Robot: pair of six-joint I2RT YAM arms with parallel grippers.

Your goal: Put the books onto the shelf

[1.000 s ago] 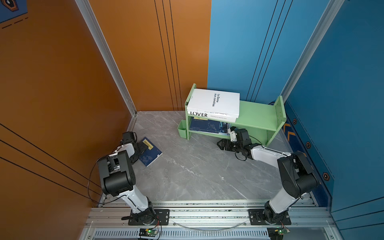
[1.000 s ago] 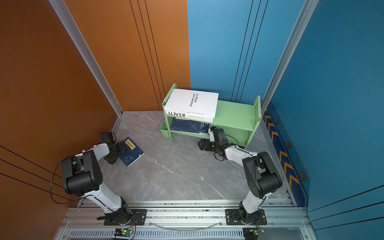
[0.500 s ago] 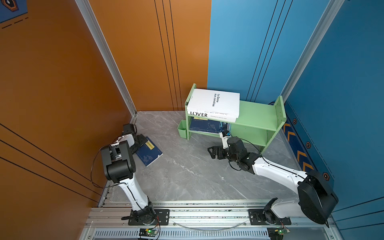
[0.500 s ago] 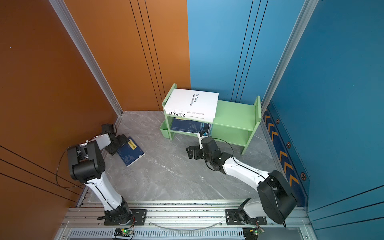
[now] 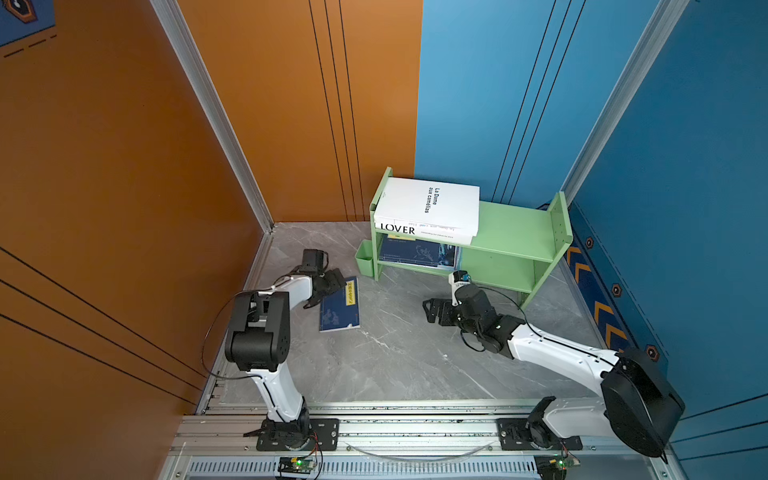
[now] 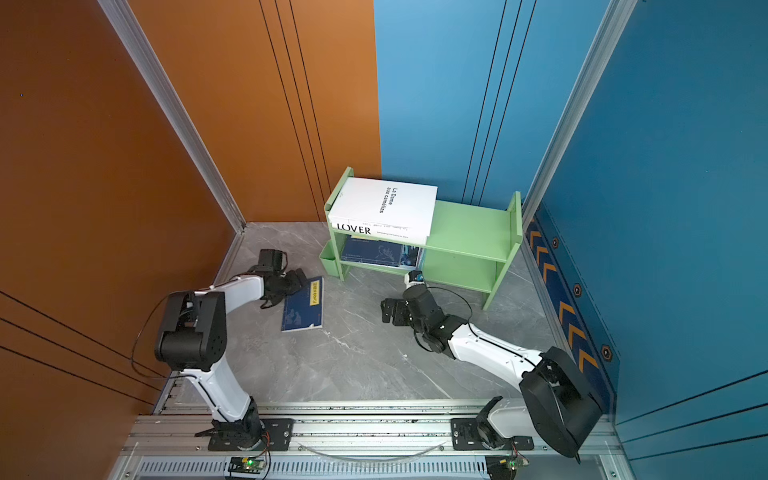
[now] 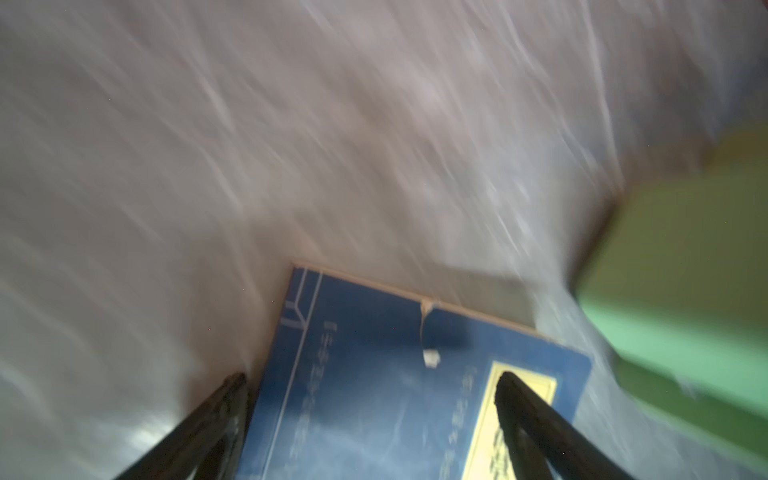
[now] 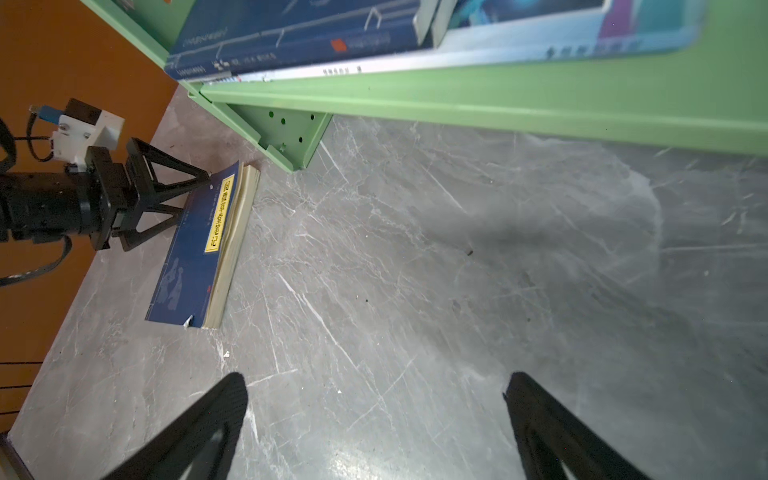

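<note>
Next, I close my left gripper on the middle of the spine (image 5: 321, 309) of the navy book, on the long side away from its yellow label.
A navy book with a yellow label (image 5: 340, 306) (image 6: 303, 308) lies flat on the grey floor, left of the shelf (image 5: 519, 232) (image 6: 469, 226). My left gripper (image 5: 332, 282) (image 7: 370, 386) (image 8: 195, 193) is open at the book's label end. One of its fingers (image 7: 523, 411) is over the label and the other is off the book's side edge. Two white books (image 5: 428, 203) are stacked on the top tier, the lower one lettered LOVER. Navy books (image 5: 409, 251) (image 8: 291, 37) and a teal magazine (image 5: 446, 254) (image 8: 561, 29) lie on the lower tier. My right gripper (image 5: 432, 311) (image 8: 374, 390) is open over bare floor in front of the shelf.
A small green cup (image 5: 365, 257) hangs on the shelf's left side panel. An orange wall (image 5: 166, 208) stands close behind the left arm and a blue wall (image 5: 665, 208) right of the shelf. The arms' mounting rail (image 5: 415, 419) runs along the front edge.
The right gripper has drawn back from the shelf's lower tier and out over the floor to the left. The left gripper has pushed in at the navy book, which slid right and turned.
</note>
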